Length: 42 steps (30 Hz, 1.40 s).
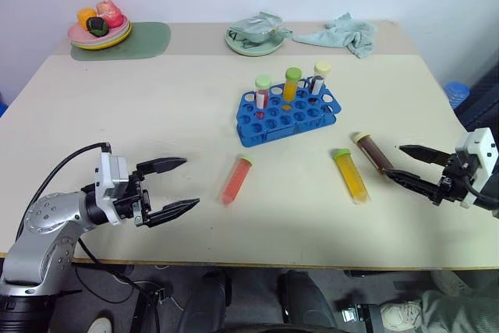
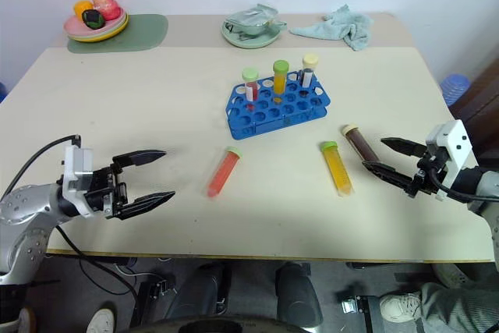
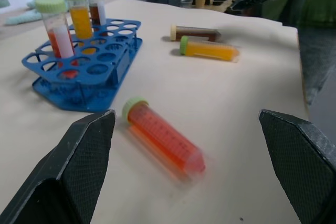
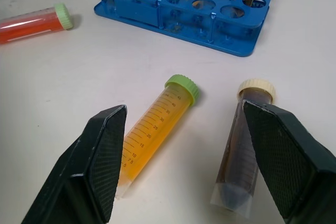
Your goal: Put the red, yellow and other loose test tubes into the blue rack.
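Note:
I will close my right gripper on the end with the cap (image 1: 366, 144) (image 4: 254, 101) of the brown test tube, just below the tube's cream cap.
The blue rack (image 1: 265, 133) stands mid-table with three capped tubes upright in its back holes. Three loose test tubes lie on the table in front of it. The red test tube (image 1: 235, 179) with a green cap is on the left, the yellow one (image 1: 351, 176) with a green cap is on the right, and a brown one (image 1: 373, 152) with a cream cap lies beside the yellow. My left gripper (image 1: 192, 182) is open and empty, a short way left of the red tube. My right gripper (image 1: 391, 160) is open and empty, its fingertips just right of the brown tube (image 4: 244, 140).
At the table's far left a plate of toy fruit (image 1: 99, 30) sits on a green mat (image 1: 144, 40). A green dish with a crumpled cloth (image 1: 253, 37) and a teal rag (image 1: 343, 34) lie along the far edge. The table's front edge runs just below both grippers.

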{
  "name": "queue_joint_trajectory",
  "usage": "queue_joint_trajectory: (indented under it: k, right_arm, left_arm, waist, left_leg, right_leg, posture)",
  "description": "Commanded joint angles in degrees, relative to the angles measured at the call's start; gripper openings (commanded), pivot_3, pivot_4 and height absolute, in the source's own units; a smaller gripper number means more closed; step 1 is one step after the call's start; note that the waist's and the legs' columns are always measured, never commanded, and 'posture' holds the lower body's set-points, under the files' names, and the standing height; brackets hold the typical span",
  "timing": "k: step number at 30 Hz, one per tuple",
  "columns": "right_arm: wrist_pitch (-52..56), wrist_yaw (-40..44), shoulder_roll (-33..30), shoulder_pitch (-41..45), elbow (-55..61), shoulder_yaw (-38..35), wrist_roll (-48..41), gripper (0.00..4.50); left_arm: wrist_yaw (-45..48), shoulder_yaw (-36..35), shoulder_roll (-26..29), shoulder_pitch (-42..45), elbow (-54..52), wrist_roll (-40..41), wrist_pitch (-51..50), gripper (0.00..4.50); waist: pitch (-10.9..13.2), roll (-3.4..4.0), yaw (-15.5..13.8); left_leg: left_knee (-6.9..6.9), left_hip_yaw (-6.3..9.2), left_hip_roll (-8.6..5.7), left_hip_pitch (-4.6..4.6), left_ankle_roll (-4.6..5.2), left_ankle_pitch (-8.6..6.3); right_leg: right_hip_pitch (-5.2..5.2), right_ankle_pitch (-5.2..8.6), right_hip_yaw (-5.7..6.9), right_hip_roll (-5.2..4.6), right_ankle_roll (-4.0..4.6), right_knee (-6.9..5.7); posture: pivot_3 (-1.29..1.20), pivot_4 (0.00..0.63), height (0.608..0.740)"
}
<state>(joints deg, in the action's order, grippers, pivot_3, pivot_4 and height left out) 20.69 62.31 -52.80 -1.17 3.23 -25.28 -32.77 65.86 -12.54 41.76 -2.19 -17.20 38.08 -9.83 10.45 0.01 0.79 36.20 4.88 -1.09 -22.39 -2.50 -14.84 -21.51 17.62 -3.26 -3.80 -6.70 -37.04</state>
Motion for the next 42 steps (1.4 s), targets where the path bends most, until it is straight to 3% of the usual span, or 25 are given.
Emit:
queue_joint_trajectory:
  k: [1,12,17,25,32,42]
  right_arm:
    - [0.2,-0.25,-0.18,0.55,2.24,-1.62,-0.86,3.62]
    - [2.32,-2.4,-0.66,2.6,2.95,0.06,0.24,3.62]
    - [16.06,-11.19,-3.9,5.43,6.16,2.82,1.82,3.62]
    - [40.41,-22.27,-3.07,29.11,-2.15,13.87,2.71,3.62]
    - [42.63,-20.46,-2.5,39.78,-11.84,25.17,8.37,3.62]
    - [40.84,-17.27,0.42,44.08,-18.56,30.93,12.56,3.62]
  left_arm:
    - [-0.9,-1.52,0.63,0.76,-2.24,0.92,-1.01,4.46]
    - [1.96,-0.57,1.23,1.28,-3.62,1.38,-1.86,4.46]
    - [5.85,1.17,1.81,1.98,-2.92,-0.38,0.38,4.46]
    - [5.4,3.62,0.33,4.89,-3.35,-1.07,0.27,4.46]
    - [4.85,4.59,-0.35,5.11,-3.84,-1.41,0.38,4.46]
    - [3.51,4.6,-0.69,2.41,-6.35,-1.23,0.07,4.46]
  waist:
    - [0.0,0.0,0.01]
    - [0.0,0.0,0.09]
    - [0.0,0.01,0.04]
    - [0.01,0.02,0.28]
    - [0.01,0.02,0.05]
    - [0.01,0.03,0.27]
  left_leg:
    - [0.0,0.0,0.0,0.0,0.0,0.0]
    - [0.01,-0.02,0.0,0.0,0.0,0.0]
    - [0.01,-0.01,0.0,0.0,0.0,0.0]
    - [-0.01,-0.02,0.01,-0.05,0.0,0.0]
    - [0.08,-0.02,-0.02,-0.82,-0.03,0.04]
    - [0.19,-0.08,-0.06,-0.99,-0.04,0.05]
  right_leg:
    - [0.0,0.0,0.0,0.0,0.0,0.0]
    - [0.0,0.0,0.0,0.01,0.0,-0.01]
    - [-0.02,0.0,-0.01,0.0,0.01,-0.02]
    - [-0.16,-0.01,-0.04,0.01,0.03,-0.04]
    - [-0.89,-0.03,-0.01,0.0,0.0,-0.15]
    - [-1.11,-0.05,-0.01,0.05,0.01,-0.29]
  posture:
    - [0.0,0.15,0.74]
    - [0.0,0.15,0.74]
    - [0.0,0.15,0.74]
    - [0.0,0.15,0.74]
    - [0.0,0.15,0.74]
    - [0.0,0.15,0.74]
